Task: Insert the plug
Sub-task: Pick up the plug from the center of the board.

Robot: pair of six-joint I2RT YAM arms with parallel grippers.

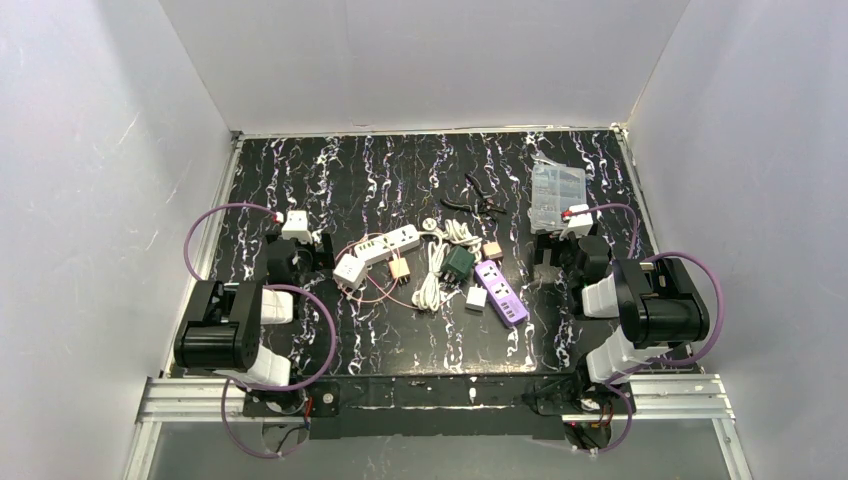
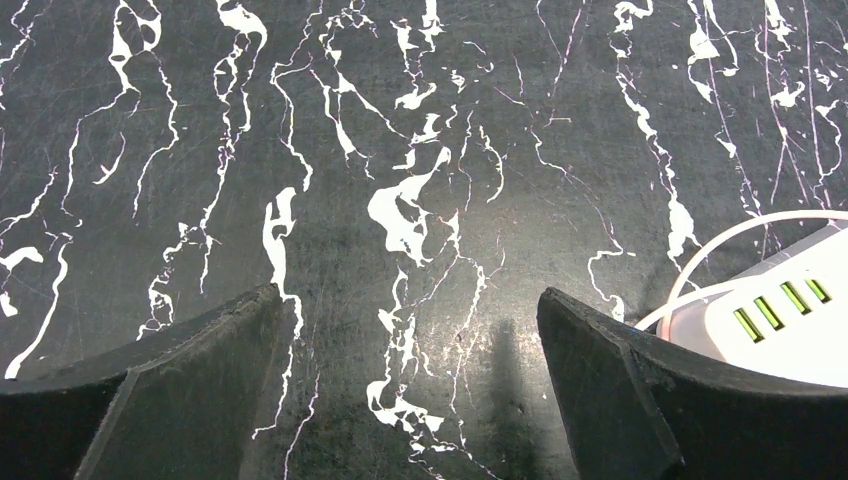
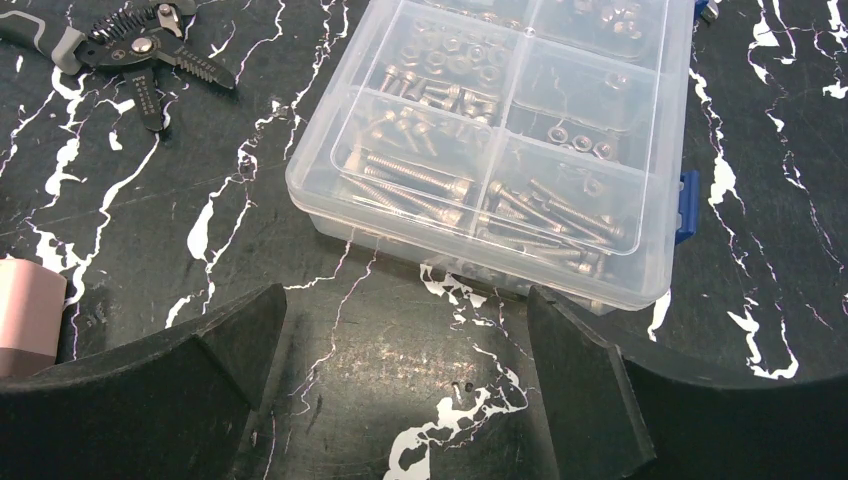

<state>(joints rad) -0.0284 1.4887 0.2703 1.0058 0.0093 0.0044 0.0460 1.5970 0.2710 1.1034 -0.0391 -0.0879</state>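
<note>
I will close my left gripper on the opposite sides (image 1: 350, 272) of the large white cube socket at the white power strip's USB end.
A white power strip (image 1: 385, 245) lies left of the table's middle, and a purple power strip (image 1: 500, 292) lies to its right. Between them sit a coiled white cord (image 1: 435, 270) with a round plug (image 1: 432, 226) at its far end, a dark green adapter (image 1: 459, 263) and small beige plugs (image 1: 398, 268). My left gripper (image 2: 410, 330) is open over bare table, with the white strip's corner (image 2: 780, 320) just right of its right finger. My right gripper (image 3: 405, 330) is also open, holds nothing, and hovers just in front of a clear screw box (image 3: 500, 140).
Black pliers (image 3: 130, 50) lie at the back, left of the screw box (image 1: 556, 195). A pink block (image 3: 30, 315) sits beside my right gripper's left finger. A small white cube (image 1: 476, 297) rests by the purple strip. White walls close in the table on three sides.
</note>
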